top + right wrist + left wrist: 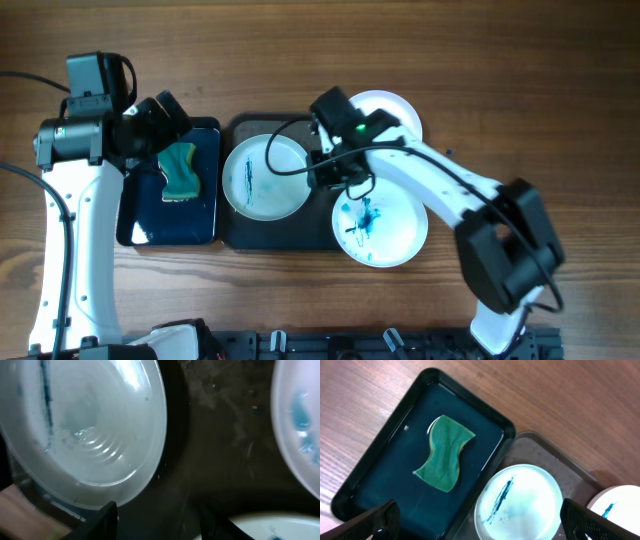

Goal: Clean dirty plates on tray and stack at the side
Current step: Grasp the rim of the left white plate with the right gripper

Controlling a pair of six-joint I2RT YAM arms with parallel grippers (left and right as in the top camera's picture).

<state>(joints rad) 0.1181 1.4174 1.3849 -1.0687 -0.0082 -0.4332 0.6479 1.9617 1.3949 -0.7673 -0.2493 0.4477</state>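
Observation:
Next, I lower my left gripper to the green sponge's narrow middle (pixel 179 171) (pixel 445 455) in the water tub and close it there.
A dark tray (pixel 298 232) holds a white plate (pixel 265 175) with a blue streak. A second plate (pixel 382 228) with a blue stain overlaps the tray's right side. A third white plate (pixel 392 110) lies at the back right. My right gripper (pixel 338 172) is open, low over the tray between the plates. In the right wrist view its fingers (pixel 160 522) straddle bare tray beside the streaked plate's rim (pixel 85 430). My left gripper (pixel 165 120) is open and empty (pixel 480 527) above the green sponge (pixel 444 452), which lies in the water tub.
The black water tub (pixel 128 215) stands left of the tray, with the sponge (pixel 180 172) in its back half. The tub's rim (pixel 507 430) touches the tray's edge. Bare wooden table surrounds both. The arm bases stand at the front edge.

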